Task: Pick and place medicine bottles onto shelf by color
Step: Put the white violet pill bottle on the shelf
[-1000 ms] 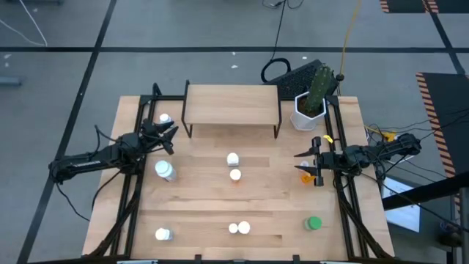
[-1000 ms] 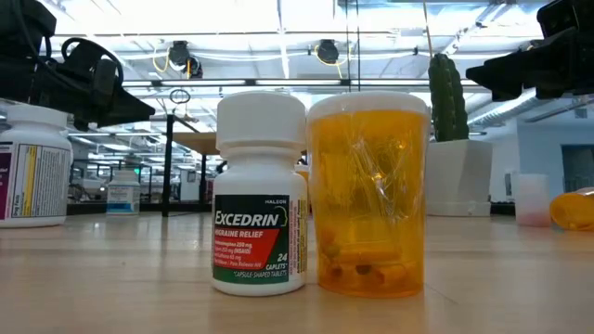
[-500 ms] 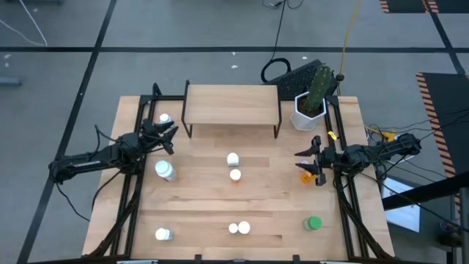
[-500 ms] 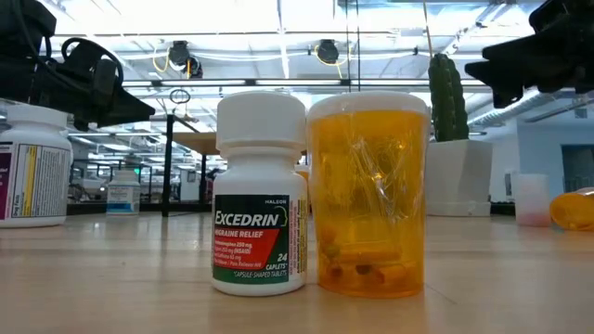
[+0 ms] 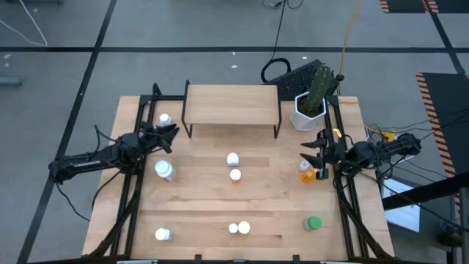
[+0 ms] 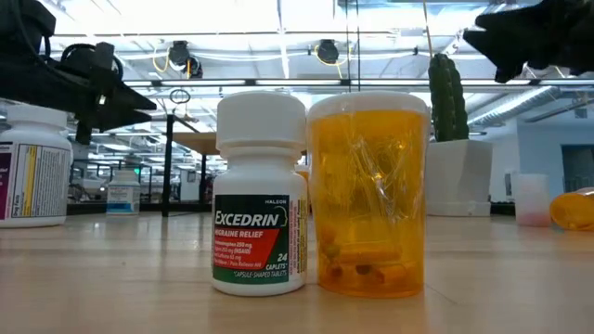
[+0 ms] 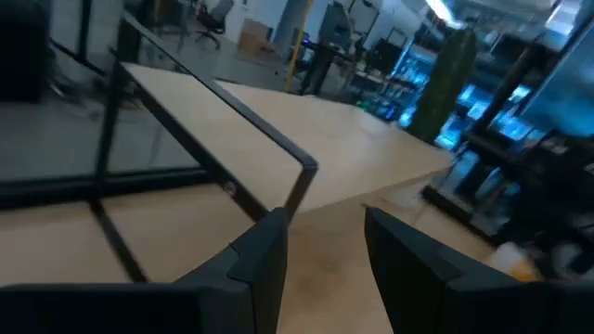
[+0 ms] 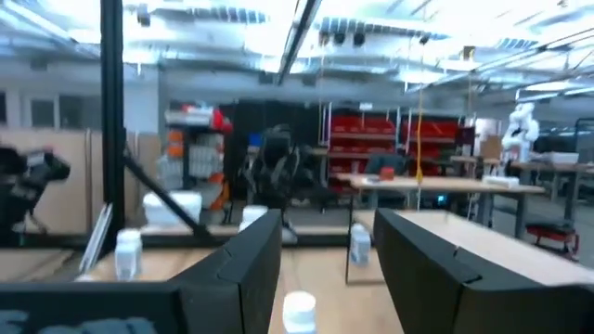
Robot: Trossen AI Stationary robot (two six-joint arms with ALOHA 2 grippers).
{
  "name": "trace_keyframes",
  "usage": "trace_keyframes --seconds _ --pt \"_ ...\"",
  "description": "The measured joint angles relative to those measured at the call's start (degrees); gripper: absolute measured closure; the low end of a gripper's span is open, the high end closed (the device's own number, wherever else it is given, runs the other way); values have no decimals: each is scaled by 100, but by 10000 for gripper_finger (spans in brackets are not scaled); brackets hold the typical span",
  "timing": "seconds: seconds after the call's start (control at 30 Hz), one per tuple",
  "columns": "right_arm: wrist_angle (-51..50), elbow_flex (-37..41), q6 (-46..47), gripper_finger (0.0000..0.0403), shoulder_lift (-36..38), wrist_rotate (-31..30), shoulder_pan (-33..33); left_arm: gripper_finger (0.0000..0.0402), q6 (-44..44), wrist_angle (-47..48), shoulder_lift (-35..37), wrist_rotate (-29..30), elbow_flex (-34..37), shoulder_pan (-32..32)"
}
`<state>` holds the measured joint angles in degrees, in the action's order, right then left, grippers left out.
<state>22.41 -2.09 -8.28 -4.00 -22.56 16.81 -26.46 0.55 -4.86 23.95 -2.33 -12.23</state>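
Observation:
The robot's left gripper should close on the white bottle's cap [image 5: 162,167], taking the large middle bottle of the row along the rail beside the robot's left arm.
Several small bottles stand on the table: white ones [image 5: 165,118] [image 5: 164,170] [image 5: 232,158] [image 5: 163,235], a white-capped orange one [image 5: 235,174], a green one [image 5: 314,223], and a white and orange pair [image 5: 239,228] at the near edge, close up in the low view [image 6: 260,195] [image 6: 368,195]. An orange bottle [image 5: 307,175] lies on its side at the right. The shelf [image 5: 231,104] stands at the far middle. My left gripper [image 5: 168,136] hovers open near the shelf's left legs. My right gripper [image 5: 315,152] hovers open above and just beyond the lying orange bottle.
A white hexagonal pot with a cactus [image 5: 309,110] stands right of the shelf. Black frame rails [image 5: 139,183] [image 5: 344,198] run along both table sides. A small clear cup [image 6: 531,199] stands by the lying orange bottle. Open tabletop lies between the bottles in the middle.
My right gripper has risen and gone toward the far edge, away from the lying orange bottle, which stays on the table. My left gripper has turned a little in place.

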Motion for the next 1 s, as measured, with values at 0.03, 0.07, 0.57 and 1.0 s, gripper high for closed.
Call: trace_keyframes --seconds 0.03,0.07,0.57,1.0 --pt "146 0 -64 236 -25 -44 -5 254 -19 -16 0 -180 0 -4" --pt "321 0 -120 236 -71 -221 -12 254 192 -45 0 -473 0 0" --pt "1924 0 -157 205 -1487 -696 -1039 254 1586 3106 -1200 -2805 -3064 471" --pt "2706 -402 212 88 -3047 174 -1669 254 -277 6275 -2987 -3543 -3860 676"
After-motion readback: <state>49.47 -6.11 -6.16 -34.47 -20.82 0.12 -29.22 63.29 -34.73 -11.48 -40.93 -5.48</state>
